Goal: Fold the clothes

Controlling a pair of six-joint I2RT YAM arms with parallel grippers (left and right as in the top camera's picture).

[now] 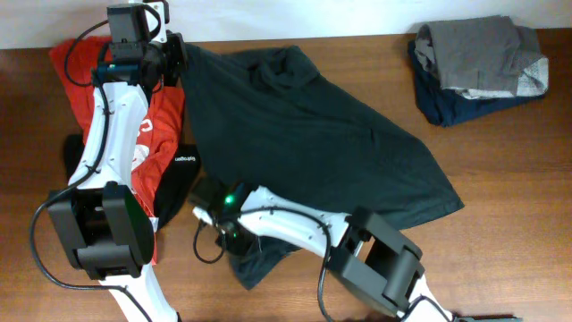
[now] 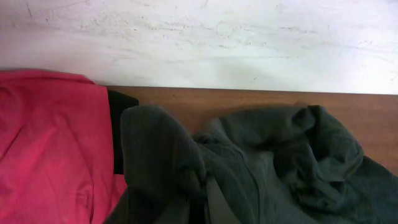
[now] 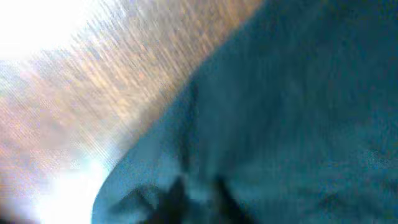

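Note:
I will open my right gripper, as the dark T-shirt lies slanted and rumpled, take hold again of the T-shirt's near edge [image 1: 254, 265], and lift with my left gripper to stretch it before folding.
The large dark T-shirt [image 1: 313, 134] lies spread diagonally across the table, loosely rumpled. My left gripper [image 1: 176, 55] is at its far left corner, shut on a bunched fold; in the left wrist view the cloth [image 2: 261, 168] heaps over the jaws [image 2: 202, 211] and hides the fingers. My right gripper [image 1: 207, 199] is at the shirt's near left edge, low on the table. The right wrist view is blurred: the cloth [image 3: 298, 112] fills it, and the dark fingertips [image 3: 196, 199] are closed on a fold.
A red garment with white print [image 1: 156, 125] lies under the left arm, also in the left wrist view [image 2: 50, 149]. Black cloth with white lettering [image 1: 181, 163] pokes out beneath it. A folded grey and navy pile [image 1: 478, 63] sits at the far right. A white wall [image 2: 217, 37] borders the back.

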